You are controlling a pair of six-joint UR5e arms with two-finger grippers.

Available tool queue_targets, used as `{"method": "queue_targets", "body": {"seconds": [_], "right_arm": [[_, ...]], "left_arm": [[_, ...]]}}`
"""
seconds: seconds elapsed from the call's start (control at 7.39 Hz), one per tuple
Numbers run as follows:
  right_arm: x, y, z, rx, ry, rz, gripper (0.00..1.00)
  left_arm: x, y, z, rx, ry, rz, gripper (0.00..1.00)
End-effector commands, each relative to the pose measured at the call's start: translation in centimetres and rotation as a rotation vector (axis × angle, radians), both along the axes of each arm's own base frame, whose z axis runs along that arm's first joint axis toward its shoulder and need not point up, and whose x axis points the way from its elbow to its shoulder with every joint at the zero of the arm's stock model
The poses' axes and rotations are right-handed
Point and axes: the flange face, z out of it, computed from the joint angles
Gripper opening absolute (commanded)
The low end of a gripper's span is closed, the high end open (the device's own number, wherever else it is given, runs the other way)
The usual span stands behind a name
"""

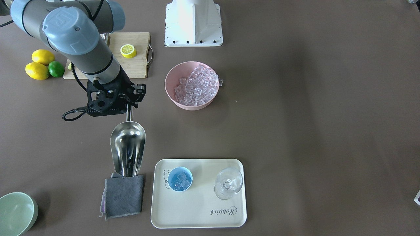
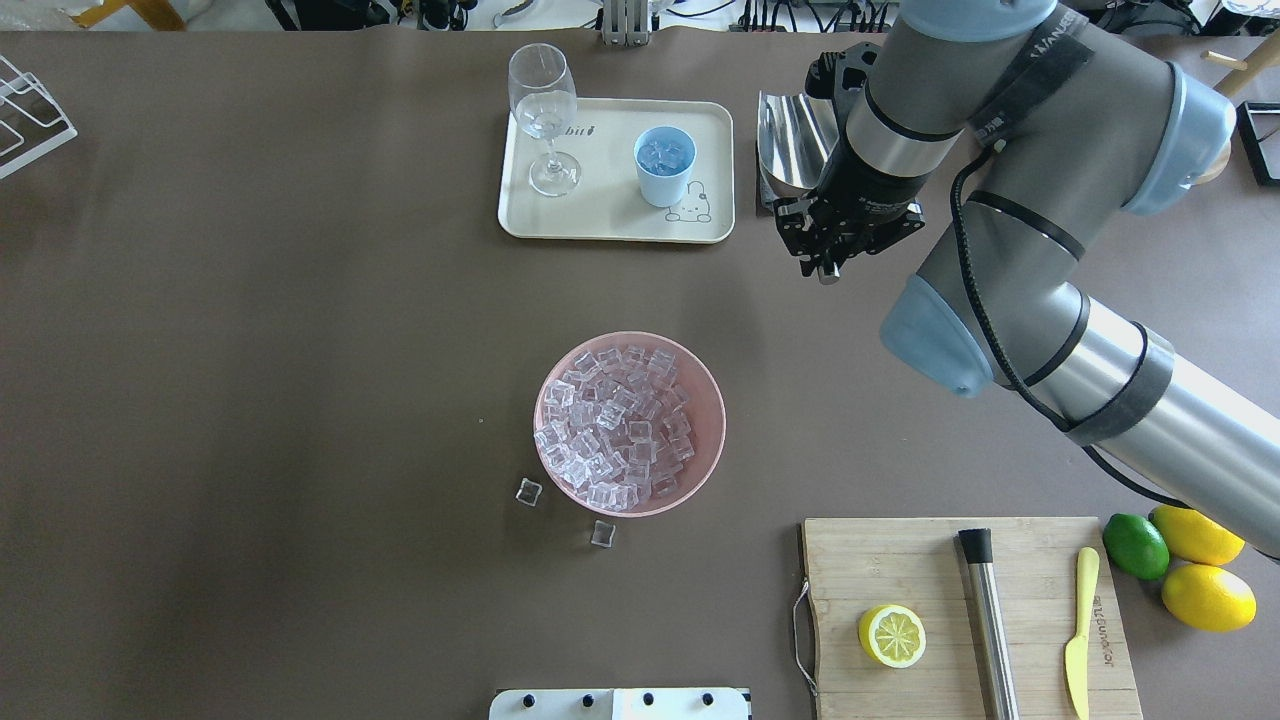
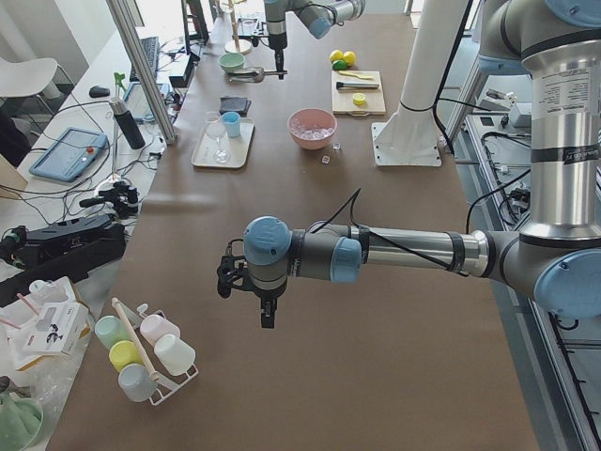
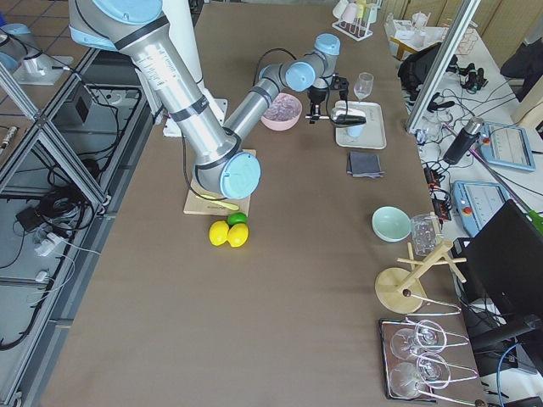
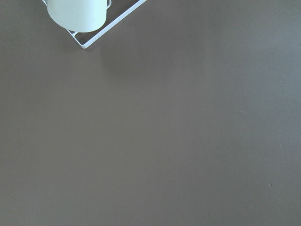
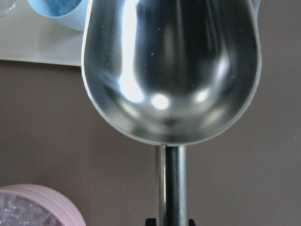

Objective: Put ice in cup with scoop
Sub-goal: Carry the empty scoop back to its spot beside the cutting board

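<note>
My right gripper will put the steel scoop, now held high beside the tray, down on the bare table point(image 1: 98, 114) point(image 6: 256, 172) between the cutting board and the grey cloth.
My right gripper point(image 1: 130, 105) is shut on the thin rod handle of the steel scoop point(image 1: 128, 147). The scoop's trough is empty in the right wrist view point(image 6: 171, 70) and is held high, with its tip over a grey cloth point(image 1: 124, 196) just beside the tray. The light-blue cup point(image 1: 179, 179) stands on the tray and holds a few ice cubes. More ice point(image 1: 197, 87) fills the pink bowl point(image 1: 192, 105). Two loose cubes point(image 2: 528, 491) lie on the table by the bowl. My left gripper point(image 3: 267, 315) shows only in the exterior left view, far from all this; I cannot tell its state.
The cream tray point(image 1: 197, 213) also carries a clear stemmed glass point(image 1: 228, 183). A cutting board point(image 2: 960, 580) holds a half lemon, a steel cylinder and a yellow-green knife. Lemons and a lime point(image 1: 42, 65) lie beside it. A pale green bowl point(image 1: 16, 213) sits at the table corner.
</note>
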Motion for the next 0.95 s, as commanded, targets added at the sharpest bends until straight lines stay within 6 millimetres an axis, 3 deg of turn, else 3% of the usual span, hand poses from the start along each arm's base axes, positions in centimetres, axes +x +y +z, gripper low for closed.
{"method": "queue_targets", "body": {"seconds": [0.0, 0.41, 0.81], "right_arm": [[1.6, 5.5, 3.6, -0.007, 0.032, -0.072, 0.0], [2.9, 11.6, 10.3, -0.092, 0.092, -0.097, 0.0], [1.4, 14.4, 16.0, -0.158, 0.122, -0.062, 0.0]], "left_arm": [[0.1, 0.0, 0.2, -0.004, 0.0, 0.002, 0.98], [0.0, 0.0, 0.4, -0.007, 0.0, 0.001, 0.98], [0.1, 0.0, 0.3, -0.006, 0.0, 0.002, 0.98]]}}
